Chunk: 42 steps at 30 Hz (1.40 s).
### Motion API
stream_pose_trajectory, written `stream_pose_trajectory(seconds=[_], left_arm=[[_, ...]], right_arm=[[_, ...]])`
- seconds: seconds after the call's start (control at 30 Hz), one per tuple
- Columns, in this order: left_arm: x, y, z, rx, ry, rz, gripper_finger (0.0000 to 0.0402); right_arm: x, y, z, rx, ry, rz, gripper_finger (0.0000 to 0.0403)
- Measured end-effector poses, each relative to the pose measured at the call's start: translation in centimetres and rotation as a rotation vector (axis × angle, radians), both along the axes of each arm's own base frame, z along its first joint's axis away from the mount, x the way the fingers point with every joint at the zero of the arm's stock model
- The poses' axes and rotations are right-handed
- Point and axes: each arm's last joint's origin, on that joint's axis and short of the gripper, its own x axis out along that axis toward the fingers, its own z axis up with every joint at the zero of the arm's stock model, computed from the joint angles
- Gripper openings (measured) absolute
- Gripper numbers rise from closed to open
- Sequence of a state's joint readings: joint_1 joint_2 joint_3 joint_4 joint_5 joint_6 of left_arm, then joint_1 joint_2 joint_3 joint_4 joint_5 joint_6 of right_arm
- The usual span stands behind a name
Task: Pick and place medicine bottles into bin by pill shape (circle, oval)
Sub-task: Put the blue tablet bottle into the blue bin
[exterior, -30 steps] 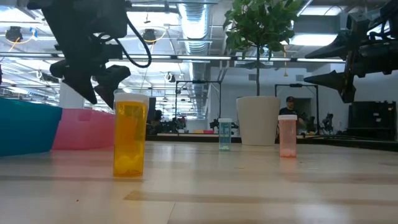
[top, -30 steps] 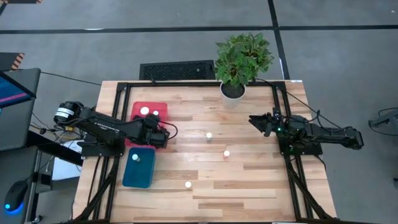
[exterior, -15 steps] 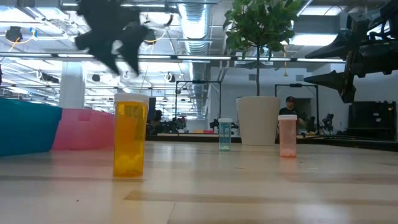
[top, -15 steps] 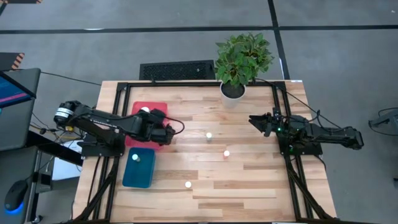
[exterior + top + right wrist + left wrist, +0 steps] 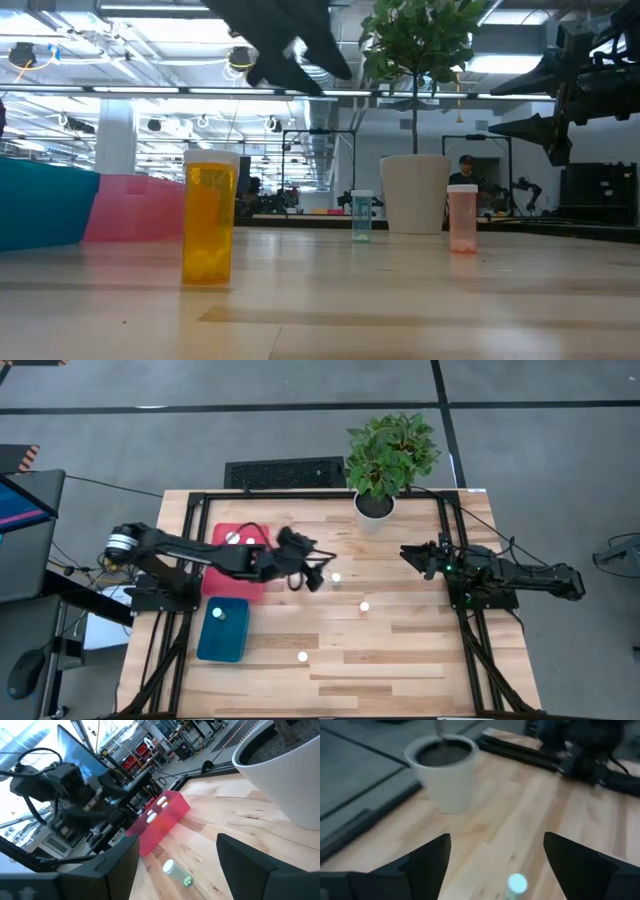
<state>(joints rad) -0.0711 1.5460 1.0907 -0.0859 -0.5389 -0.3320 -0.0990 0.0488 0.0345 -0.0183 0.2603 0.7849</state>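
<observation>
Next, I close my left gripper on the white cap of the bluish bottle (image 5: 336,577) (image 5: 517,883), the one that stands nearest to that gripper's fingers.
Three white-capped bottles stand upright on the wooden table: a bluish one (image 5: 336,578) (image 5: 361,215), a pinkish one (image 5: 364,606) (image 5: 462,218) and an amber one (image 5: 302,656) (image 5: 210,215). The red tray (image 5: 258,532) holds four bottles (image 5: 232,538). The teal tray (image 5: 235,645) holds one (image 5: 217,613). My left gripper (image 5: 312,575) is open and empty, above the table, just left of the bluish bottle, whose cap (image 5: 517,882) shows between its fingers (image 5: 427,862). My right gripper (image 5: 408,553) is open and empty near the right edge.
A potted plant (image 5: 375,505) in a white pot (image 5: 445,770) stands at the far edge, right of centre. A black floor mat (image 5: 285,472) lies beyond the far edge. The black frame rails (image 5: 455,560) run along both sides.
My left gripper has gone from over the trays toward the table's right, rising somewhat, and now hangs beside the bluish bottle at the table's middle. The bottles and my right arm have kept still.
</observation>
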Motion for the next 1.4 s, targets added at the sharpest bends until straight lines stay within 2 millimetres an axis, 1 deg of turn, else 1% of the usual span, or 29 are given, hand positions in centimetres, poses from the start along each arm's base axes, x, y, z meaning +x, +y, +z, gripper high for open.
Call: stream_pose_trajectory(seconds=[0.07,0.2,0.33,0.53,0.83,0.93,1.1,1.2,1.4], left_arm=[[1.3,0.2,-1.5,-0.002,0.003,-0.034,0.0311],[3.4,0.3,-3.8,-0.033,-0.026,-0.092,0.0311],[4.3,0.3,-6.5,-0.034,0.036,-0.088,0.0311],[5.1,0.2,-9.1,-0.047,0.079,-0.105,0.0311],[5.5,0.3,-10.6,-0.057,0.110,-0.115,0.0311],[5.3,0.4,-11.2,-0.067,0.149,-0.117,0.0311],[5.3,0.3,-11.5,-0.082,0.166,-0.136,0.0307],[5.2,0.3,-11.6,-0.082,0.185,-0.136,0.0290],[5.2,0.3,-11.6,-0.072,0.193,-0.142,0.0239]], right_arm=[[0.0,0.0,0.0,0.000,-0.004,0.000,0.0276],[0.0,0.0,0.0,0.000,-0.006,0.000,0.0276],[0.0,0.0,0.1,0.000,-0.007,0.000,0.0276],[0.0,0.0,0.0,0.001,-0.006,0.000,0.0276],[0.0,0.0,0.0,0.000,-0.001,0.000,0.0276],[0.0,0.0,0.0,0.001,0.000,0.000,0.0276],[0.0,0.0,0.0,0.000,0.000,0.000,0.0276],[0.0,0.0,0.0,0.000,0.001,0.000,0.0276],[0.0,0.0,0.0,0.000,0.001,0.000,0.0276]])
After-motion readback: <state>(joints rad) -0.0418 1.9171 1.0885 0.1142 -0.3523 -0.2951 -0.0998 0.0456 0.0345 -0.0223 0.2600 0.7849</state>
